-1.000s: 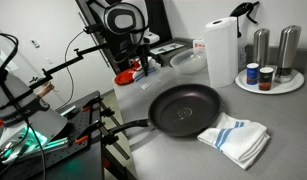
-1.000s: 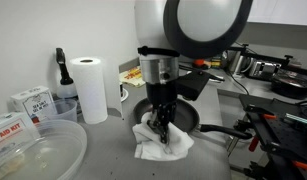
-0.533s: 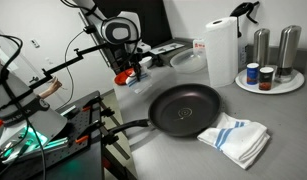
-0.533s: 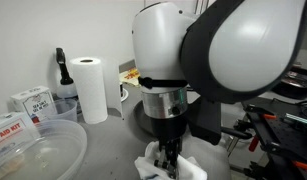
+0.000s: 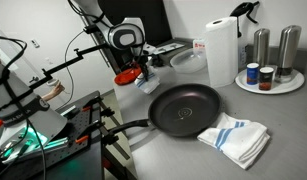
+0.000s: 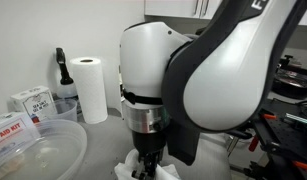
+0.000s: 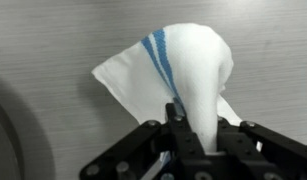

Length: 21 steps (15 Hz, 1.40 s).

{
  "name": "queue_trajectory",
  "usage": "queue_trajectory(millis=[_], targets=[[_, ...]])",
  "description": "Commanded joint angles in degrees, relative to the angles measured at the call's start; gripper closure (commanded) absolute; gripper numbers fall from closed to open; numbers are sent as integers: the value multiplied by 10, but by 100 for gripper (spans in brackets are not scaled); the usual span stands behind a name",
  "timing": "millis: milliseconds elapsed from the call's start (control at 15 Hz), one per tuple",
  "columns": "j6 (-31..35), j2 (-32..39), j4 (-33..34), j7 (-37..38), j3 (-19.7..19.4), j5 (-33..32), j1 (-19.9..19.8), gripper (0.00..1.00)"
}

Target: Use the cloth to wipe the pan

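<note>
The gripper should release the cloth, now bunched between its fingers, on the grey counter (image 5: 160, 86) beside the pan's far rim, before the clear plastic bowl.
The pan (image 5: 185, 108), large, round and black, lies on the grey counter with its long handle (image 5: 128, 128) pointing to the counter edge. My gripper (image 5: 143, 78) is left of and beyond the pan, shut on the cloth (image 5: 150, 87), a small white rag with light-blue stripes. In the wrist view the cloth (image 7: 188, 65) is bunched upward between the fingers of the gripper (image 7: 193, 135). In an exterior view the arm fills the frame; the gripper (image 6: 145, 165) and cloth (image 6: 126, 170) show at the bottom edge, and the pan is hidden.
A larger bunched striped towel (image 5: 236, 137) lies beside the pan's near right rim. A paper towel roll (image 5: 221, 50) and a round tray (image 5: 268, 85) with canisters stand behind. A clear plastic bowl (image 6: 33, 150), boxes (image 6: 28, 100) and a black-topped bottle (image 6: 61, 75) sit nearby.
The arm has moved with the cloth in its grip toward one exterior camera, which it now fills, sliding down that frame. The pan and the larger towel have not moved.
</note>
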Motion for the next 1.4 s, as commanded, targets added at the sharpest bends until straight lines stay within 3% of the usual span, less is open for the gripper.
queue_trajectory(millis=[0,867,933,1000,1333], targets=[[15,36,42,18,-32,-17,17,96],[8,70,64,27,-74,-20,12,96],[3,69,63,26,-77,-23,13,59],[0,66,60,24,-79,-25,14,58],[-26,27,32,8,-73,-29,0,24]])
